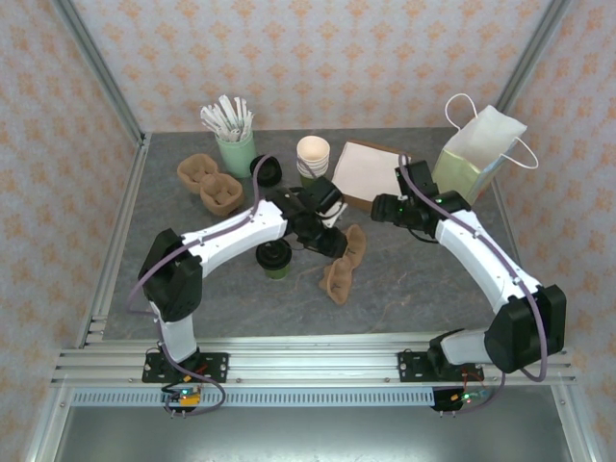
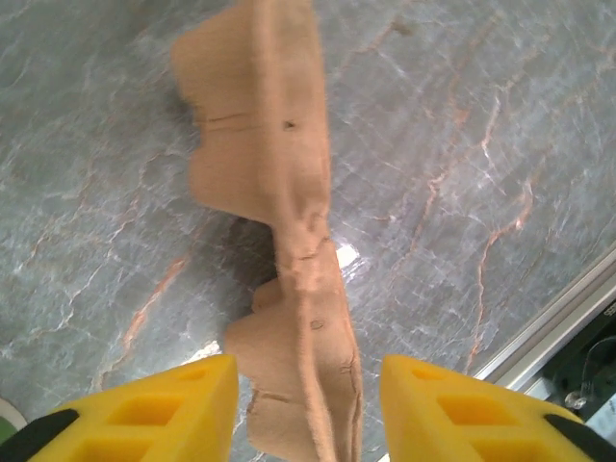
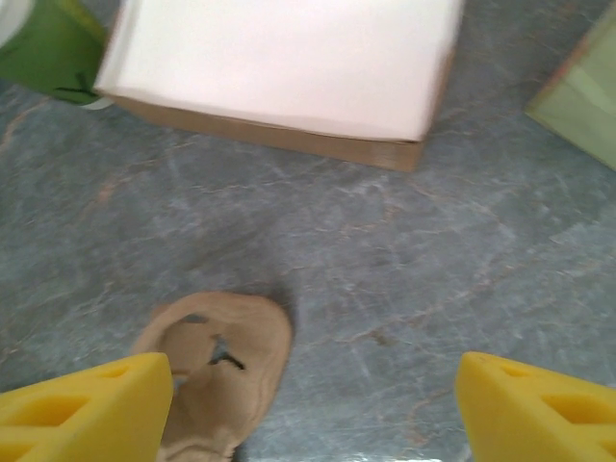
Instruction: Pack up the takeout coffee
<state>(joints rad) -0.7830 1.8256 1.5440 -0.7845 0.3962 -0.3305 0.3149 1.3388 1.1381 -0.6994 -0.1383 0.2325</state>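
Observation:
My left gripper is to lay the cup carrier, which stands on its edge, flat with its hollows up and then take it by the narrow middle (image 2: 310,248).
The takeout coffee (image 1: 274,258), a small green-banded cup with a black lid, stands on the table just left of my left gripper (image 1: 332,243). In the left wrist view, my left gripper (image 2: 306,377) is open astride a brown pulp cup carrier (image 2: 279,173) that stands on its edge. There is a gap between the carrier and each yellow finger. The same carrier (image 1: 344,265) lies right of the coffee. My right gripper (image 1: 383,207) hovers open near the brown box, with bare table between its fingers (image 3: 96,404).
A white-topped brown box (image 1: 371,173) and a pale paper bag (image 1: 481,154) sit at the back right. A stack of cream cups (image 1: 313,154), a loose black lid (image 1: 267,171), a mint tumbler of sticks (image 1: 234,144) and one more two-cup pulp carrier (image 1: 217,188) line the back.

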